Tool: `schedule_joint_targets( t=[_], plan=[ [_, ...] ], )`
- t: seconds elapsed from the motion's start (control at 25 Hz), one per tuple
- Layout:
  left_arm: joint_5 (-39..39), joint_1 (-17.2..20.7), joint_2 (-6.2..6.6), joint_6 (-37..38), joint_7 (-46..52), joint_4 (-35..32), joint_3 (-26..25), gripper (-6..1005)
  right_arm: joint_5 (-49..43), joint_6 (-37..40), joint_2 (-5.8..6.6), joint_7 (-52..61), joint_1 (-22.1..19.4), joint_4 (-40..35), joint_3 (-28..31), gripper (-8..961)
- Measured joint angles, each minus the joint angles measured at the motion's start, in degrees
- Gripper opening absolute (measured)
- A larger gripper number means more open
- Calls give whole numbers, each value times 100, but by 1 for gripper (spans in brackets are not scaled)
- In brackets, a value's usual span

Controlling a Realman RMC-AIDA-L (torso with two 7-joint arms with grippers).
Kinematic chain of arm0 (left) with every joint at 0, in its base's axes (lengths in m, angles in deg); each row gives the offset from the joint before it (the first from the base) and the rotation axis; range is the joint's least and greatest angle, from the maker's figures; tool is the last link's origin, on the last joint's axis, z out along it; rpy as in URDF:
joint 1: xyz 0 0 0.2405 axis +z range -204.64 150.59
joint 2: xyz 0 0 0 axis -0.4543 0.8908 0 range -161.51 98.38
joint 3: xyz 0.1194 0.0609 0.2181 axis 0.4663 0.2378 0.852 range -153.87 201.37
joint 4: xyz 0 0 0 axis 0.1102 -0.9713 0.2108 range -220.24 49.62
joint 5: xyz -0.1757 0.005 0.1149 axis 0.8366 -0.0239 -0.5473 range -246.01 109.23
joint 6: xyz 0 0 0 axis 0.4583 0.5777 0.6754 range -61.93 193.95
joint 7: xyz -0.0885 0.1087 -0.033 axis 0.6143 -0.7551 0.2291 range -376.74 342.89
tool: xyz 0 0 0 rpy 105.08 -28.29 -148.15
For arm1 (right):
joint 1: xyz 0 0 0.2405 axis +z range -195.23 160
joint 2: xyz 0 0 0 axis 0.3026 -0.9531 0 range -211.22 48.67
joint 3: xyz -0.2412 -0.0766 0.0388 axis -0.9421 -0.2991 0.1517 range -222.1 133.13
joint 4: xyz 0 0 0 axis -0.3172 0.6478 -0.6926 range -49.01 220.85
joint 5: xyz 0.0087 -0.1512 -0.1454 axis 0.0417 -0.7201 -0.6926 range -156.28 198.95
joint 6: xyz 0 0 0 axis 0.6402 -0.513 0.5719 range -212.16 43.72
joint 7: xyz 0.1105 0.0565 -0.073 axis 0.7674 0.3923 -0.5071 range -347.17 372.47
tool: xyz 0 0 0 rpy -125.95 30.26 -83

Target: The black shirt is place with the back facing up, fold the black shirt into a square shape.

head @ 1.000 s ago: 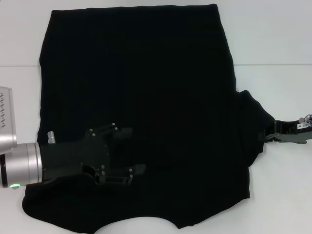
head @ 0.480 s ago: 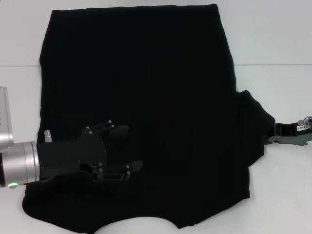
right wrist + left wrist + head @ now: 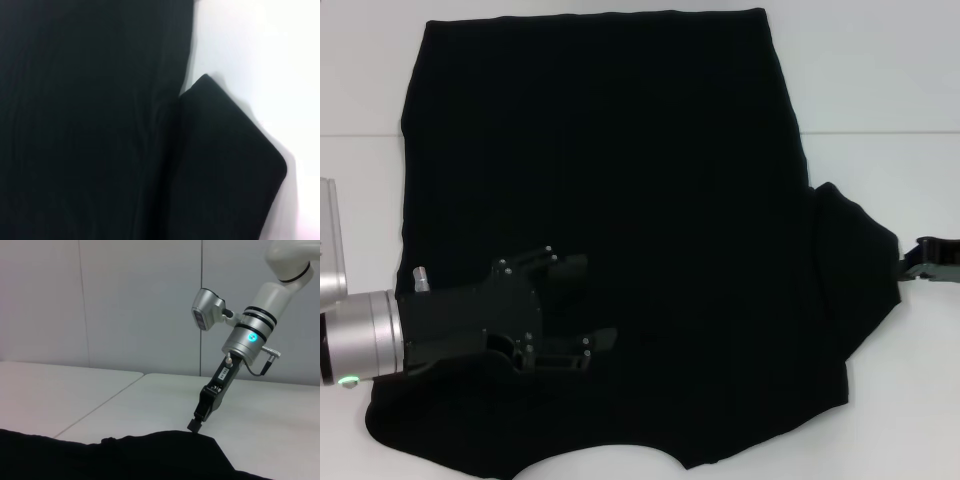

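The sleeve is bunched up where it joins the black shirt's side, so next my right gripper pulls it flat and grabs the sleeve's end point(image 3: 894, 270) again before folding it in.
The black shirt point(image 3: 620, 200) lies spread flat on the white table point(image 3: 880, 80), its hem at the far side. My left gripper point(image 3: 594, 303) is open and sits low over the shirt's near left part, with nothing between its fingers. My right gripper point(image 3: 920, 266) is at the far right edge of the head view, shut on the tip of the shirt's right sleeve point(image 3: 860, 280), which is stretched outward. In the left wrist view the right gripper point(image 3: 196, 424) pinches the sleeve tip just above the table. The right wrist view shows the sleeve point(image 3: 225, 165) beside the shirt's body point(image 3: 75, 125).
A seam point(image 3: 880, 133) runs across the white table behind the sleeve. Bare tabletop point(image 3: 910, 400) lies to the right of the shirt and a narrow strip point(image 3: 360, 100) to its left. A grey wall point(image 3: 125, 300) stands behind the table.
My right gripper has moved to the right, drawing the sleeve tip outward and flattening the sleeve. My left gripper has stayed almost still over the shirt.
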Motion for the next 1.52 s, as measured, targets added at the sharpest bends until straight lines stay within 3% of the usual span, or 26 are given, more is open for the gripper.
schedule_joint_targets(
  t=[0.28,0.56,1.32,1.52],
  plan=[
    [13,2,-1,20,58,17,1,937,3,-5,153,-6,-181,-209,125,5],
    [67,28,-1,34,98,58,1,937,-4,-1,222,-12,-261,-335,186,16],
    [204,53,-4,66,97,91,1,935,-32,19,184,58,-280,-309,138,56],
    [204,53,-2,60,97,88,1,934,-40,-276,148,57,-202,-75,84,236]
  ],
)
